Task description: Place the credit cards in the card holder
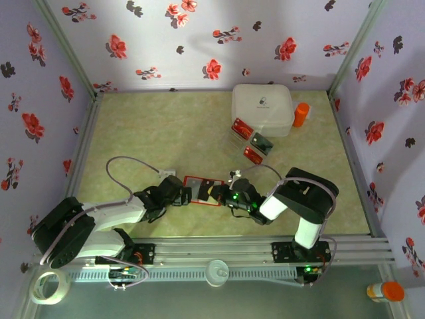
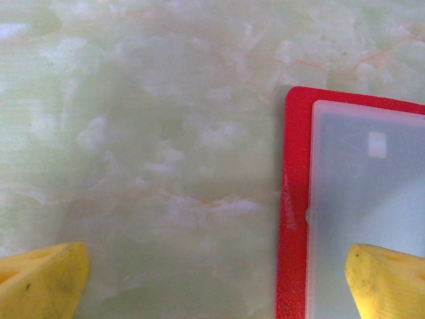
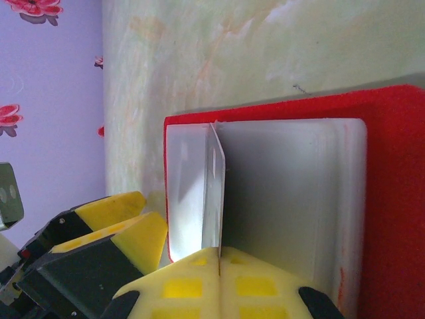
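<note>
The thin black credit card will rest across the middle of the red card holder (image 1: 205, 192) (image 3: 259, 212) once the robot's right gripper lets go.
The red card holder (image 1: 199, 189) lies open on the table between my two grippers, its pale pocket (image 3: 285, 193) facing up. My right gripper (image 3: 219, 256) is shut on a thin black credit card (image 3: 216, 189). The card stands edge-on with its far end at the pocket. A dark card (image 2: 362, 166) shows faintly through the pocket. My left gripper (image 2: 212, 286) is open and astride the holder's red border (image 2: 294, 199). One yellow finger (image 2: 388, 279) is over the pocket and the other over the bare table. Three more credit cards (image 1: 252, 142) lie near the white box.
A white square box (image 1: 262, 108) stands at the back right with an orange bottle (image 1: 301, 114) beside it. Flowered walls close in the green marbled table (image 1: 153, 133). A tape roll (image 1: 50, 287) and an orange-capped bottle (image 1: 385, 291) lie outside the near rail.
</note>
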Controlling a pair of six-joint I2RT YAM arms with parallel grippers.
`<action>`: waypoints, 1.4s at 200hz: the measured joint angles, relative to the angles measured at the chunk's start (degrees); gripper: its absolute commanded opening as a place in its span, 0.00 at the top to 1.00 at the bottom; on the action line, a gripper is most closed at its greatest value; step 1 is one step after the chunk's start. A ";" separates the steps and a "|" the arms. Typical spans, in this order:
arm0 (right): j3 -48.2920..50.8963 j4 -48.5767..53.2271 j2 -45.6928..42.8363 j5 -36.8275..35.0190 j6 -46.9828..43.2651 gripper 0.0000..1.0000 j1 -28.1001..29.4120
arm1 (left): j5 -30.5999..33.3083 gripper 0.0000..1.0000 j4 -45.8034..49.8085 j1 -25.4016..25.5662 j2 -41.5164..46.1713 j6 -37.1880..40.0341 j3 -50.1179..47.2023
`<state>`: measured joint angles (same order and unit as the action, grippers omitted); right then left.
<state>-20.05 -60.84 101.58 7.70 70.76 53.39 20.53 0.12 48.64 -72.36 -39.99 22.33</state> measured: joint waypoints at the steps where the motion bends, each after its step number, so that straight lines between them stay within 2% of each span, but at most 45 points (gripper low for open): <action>1: -0.02 0.02 0.00 0.00 0.00 1.00 0.00 | 0.02 0.00 0.00 0.00 0.00 0.00 0.00; 121: -2.01 5.22 -1.14 1.22 0.39 1.00 0.13 | 0.04 0.00 -0.15 0.00 0.00 0.00 -0.11; 238: -3.54 5.18 0.37 2.95 1.49 1.00 0.15 | 0.24 0.00 -0.57 0.00 0.02 -0.02 -0.33; 260: -3.74 5.40 0.39 3.19 1.49 0.85 0.13 | 0.24 0.00 -0.57 0.00 0.00 -0.02 -0.33; 280: -4.48 5.90 -0.33 4.42 1.22 0.68 0.09 | 0.26 0.00 -0.57 0.00 0.00 -0.02 -0.33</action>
<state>-24.53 -54.94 101.25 12.12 71.99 53.47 20.80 -0.45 48.64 -72.36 -40.01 22.00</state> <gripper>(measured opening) 0.231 0.998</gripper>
